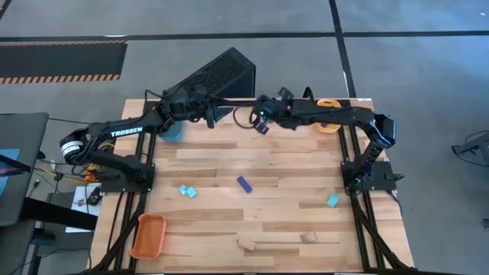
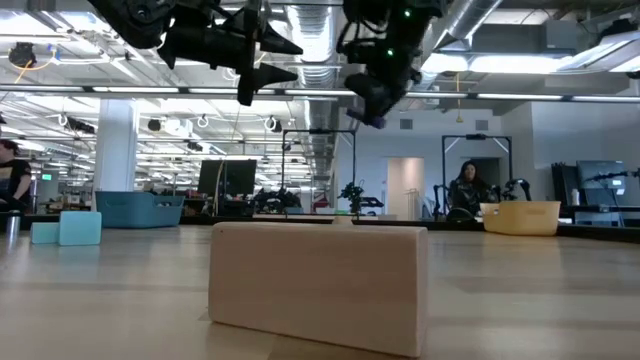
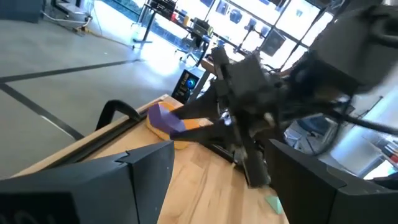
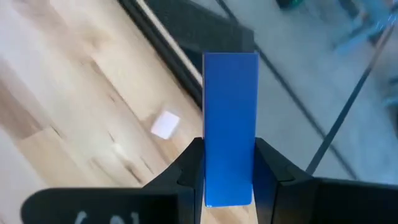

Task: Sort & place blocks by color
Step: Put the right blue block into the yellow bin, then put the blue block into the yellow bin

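The yellow-orange tray is at the table's far edge. Next, I set the dark blue block down inside the yellow-orange tray [image 1: 329, 122] with my right gripper.
My right gripper [image 1: 262, 122] hangs above the table's far middle, shut on a dark blue block [image 4: 230, 112]. My left gripper [image 1: 213, 114] is open and empty, high in the air just to the left of it and pointing at it; it also shows in the low view [image 2: 262, 62]. On the table lie a dark blue block [image 1: 244, 184], two cyan blocks [image 1: 187, 191] close together, another cyan block [image 1: 332, 201] and two tan blocks [image 1: 246, 244] [image 1: 309, 237]. One tan block [image 2: 320, 285] fills the low view's foreground. My right gripper pinches the dark blue block by its lower end [image 4: 229, 180] between the two fingers [image 4: 191, 167]. The block runs crosswise to the fingers and is held at their tips. It is lifted clear of the table, as the left wrist view shows [image 3: 163, 118].
A teal tray [image 1: 173, 131] sits at the far left under my left arm, a yellow-orange tray [image 1: 328, 125] at the far right partly under my right arm, and an orange tray [image 1: 149, 235] at the near left corner. A dark perforated box [image 1: 218, 75] stands beyond the far edge.
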`<move>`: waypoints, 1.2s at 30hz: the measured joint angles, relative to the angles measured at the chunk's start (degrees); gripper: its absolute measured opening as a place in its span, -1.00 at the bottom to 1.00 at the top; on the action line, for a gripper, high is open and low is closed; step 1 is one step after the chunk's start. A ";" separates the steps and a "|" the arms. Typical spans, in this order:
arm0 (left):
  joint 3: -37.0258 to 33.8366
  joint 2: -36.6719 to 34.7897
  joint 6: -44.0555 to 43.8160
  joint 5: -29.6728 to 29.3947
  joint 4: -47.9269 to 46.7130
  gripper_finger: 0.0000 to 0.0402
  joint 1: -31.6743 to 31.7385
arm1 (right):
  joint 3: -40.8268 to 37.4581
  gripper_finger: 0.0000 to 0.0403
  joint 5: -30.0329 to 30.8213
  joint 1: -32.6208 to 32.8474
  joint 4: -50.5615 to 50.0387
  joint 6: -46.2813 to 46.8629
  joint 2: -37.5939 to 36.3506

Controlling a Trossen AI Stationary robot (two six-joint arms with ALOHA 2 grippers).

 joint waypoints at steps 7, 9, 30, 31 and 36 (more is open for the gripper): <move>0.00 -1.79 0.04 -0.12 -2.08 0.20 1.67 | -13.11 -0.54 -5.96 -9.12 -2.06 10.59 -7.50; 0.00 -2.99 0.82 -0.19 -4.63 0.20 2.37 | -18.63 -0.54 -7.54 -12.31 -2.67 14.38 -10.73; 0.00 -4.31 6.04 -3.45 -6.71 0.20 9.29 | -37.45 -0.26 -5.09 -33.17 -1.69 25.43 -19.83; 0.00 -4.31 6.05 -3.32 -6.71 0.20 9.64 | -37.45 -0.19 -5.13 -33.18 -1.26 25.42 -19.83; 0.00 -4.31 8.58 -4.08 -6.78 0.20 11.13 | -37.43 0.11 -4.35 -29.67 -0.74 28.53 -21.35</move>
